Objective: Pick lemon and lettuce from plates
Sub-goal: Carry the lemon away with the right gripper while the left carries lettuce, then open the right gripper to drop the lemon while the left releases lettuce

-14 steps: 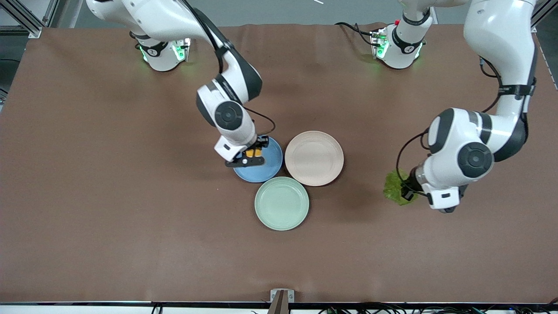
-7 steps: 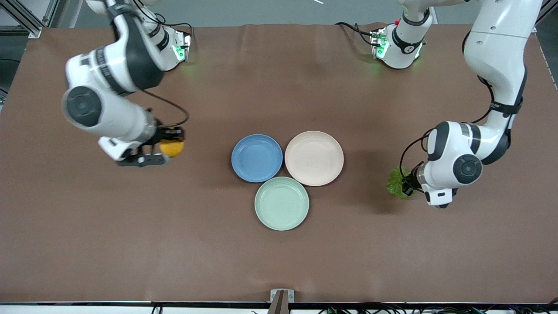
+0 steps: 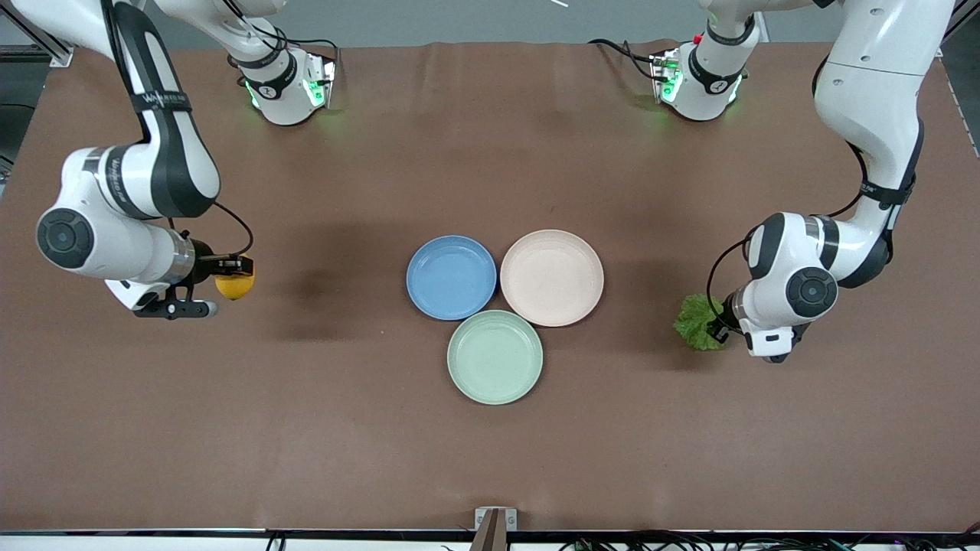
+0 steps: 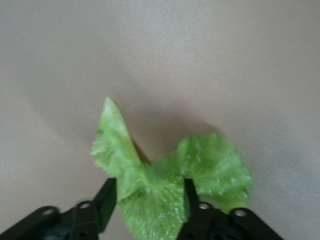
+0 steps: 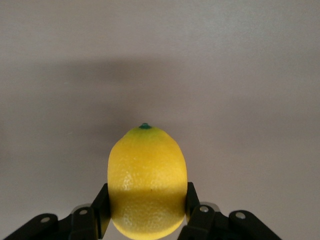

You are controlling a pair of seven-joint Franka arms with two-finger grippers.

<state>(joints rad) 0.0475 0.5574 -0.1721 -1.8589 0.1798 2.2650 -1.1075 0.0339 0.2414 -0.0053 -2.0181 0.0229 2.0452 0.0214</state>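
I should use my right gripper to set the yellow lemon down on the bare brown table, well out from the blue plate point(image 3: 230, 293).
My right gripper point(image 3: 230, 277) is shut on the yellow lemon point(image 3: 234, 286), low over the brown table toward the right arm's end. In the right wrist view the lemon point(image 5: 147, 182) sits between the two black fingers point(image 5: 104, 207). My left gripper point(image 3: 718, 325) is opening around the crinkled green lettuce point(image 3: 697, 321), low over the table toward the left arm's end. In the left wrist view the lettuce point(image 4: 165, 185) is between the fingers point(image 4: 106, 197). The blue plate point(image 3: 451, 277) and the beige-pink plate point(image 3: 551, 277) stand side by side mid-table with nothing on them.
A mint green plate point(image 3: 494, 357) lies just nearer the front camera than the other two plates and touches both. The arm bases point(image 3: 287, 84) stand along the table's edge farthest from the front camera.
My right gripper has carried the lemon from the blue plate out toward the right arm's end and a little higher. My left gripper has sunk a little with the lettuce.
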